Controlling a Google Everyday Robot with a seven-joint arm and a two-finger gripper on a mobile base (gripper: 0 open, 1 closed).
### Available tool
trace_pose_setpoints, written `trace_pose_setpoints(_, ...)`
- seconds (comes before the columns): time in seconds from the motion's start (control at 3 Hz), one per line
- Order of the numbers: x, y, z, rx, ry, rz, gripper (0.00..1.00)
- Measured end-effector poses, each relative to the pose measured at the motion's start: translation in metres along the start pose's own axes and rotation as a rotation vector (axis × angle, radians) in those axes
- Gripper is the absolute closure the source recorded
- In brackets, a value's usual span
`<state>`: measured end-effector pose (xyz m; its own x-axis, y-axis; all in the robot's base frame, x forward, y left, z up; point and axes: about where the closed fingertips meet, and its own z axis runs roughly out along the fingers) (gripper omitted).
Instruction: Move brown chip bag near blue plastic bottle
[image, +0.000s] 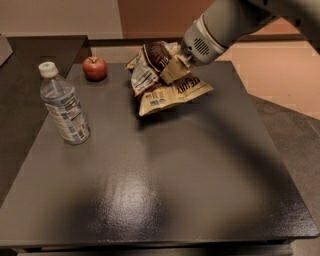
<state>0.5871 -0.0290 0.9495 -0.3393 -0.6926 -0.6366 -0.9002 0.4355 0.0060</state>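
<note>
I will put the brown chip bag down with my gripper beside the blue plastic bottle (121, 116), in front of the red apple.
The brown chip bag (162, 82) has a dark brown top, a cream lower band with lettering and a white label panel. It hangs tilted just above the far middle of the dark table (165, 190), casting a shadow under it. My gripper (170, 65) comes in from the upper right and is shut on the bag's upper part. The blue plastic bottle (64, 105), clear with a white cap and a blue-and-white label, stands upright at the left of the table, well apart from the bag.
A red apple (95, 68) sits at the table's far left corner, between the bottle and the bag. A second dark surface (30, 55) adjoins on the left. Tan floor lies beyond the table's right edge.
</note>
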Motion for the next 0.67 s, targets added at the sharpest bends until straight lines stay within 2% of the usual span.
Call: trace_pose_setpoints(0.67,-0.01,0.058,0.024,-0.128,-0.022,-0.047,1.0)
